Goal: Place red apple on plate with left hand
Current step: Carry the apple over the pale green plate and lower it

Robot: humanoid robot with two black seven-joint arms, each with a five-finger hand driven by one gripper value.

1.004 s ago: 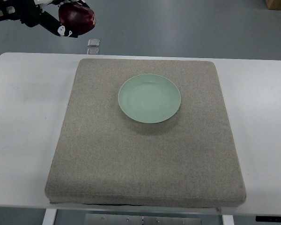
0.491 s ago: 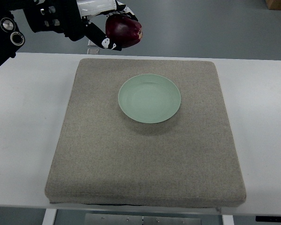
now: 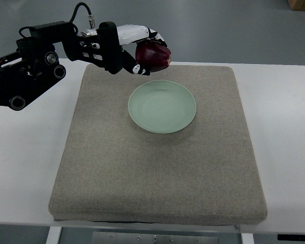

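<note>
Next, I let go of the red apple with my left gripper on the pale green plate's far half [image 3: 157, 93], just inside the plate's rim.
A dark red apple [image 3: 153, 57] is held in the air by my left hand [image 3: 142, 53], whose fingers are curled around it. The black left arm reaches in from the left edge across the table's back left. The apple hangs just beyond the far left rim of the pale green plate [image 3: 162, 107]. That plate is bare and sits on the back half of a grey felt mat [image 3: 157, 168]. The right arm does not show.
The mat covers most of a white table [image 3: 25, 137]. Grey floor lies beyond the table's far edge. A brown box corner [image 3: 302, 4] shows at the top right.
My left arm has swung in from the top left toward the right and nearer, carrying the apple from above the floor to just behind the plate's rim.
</note>
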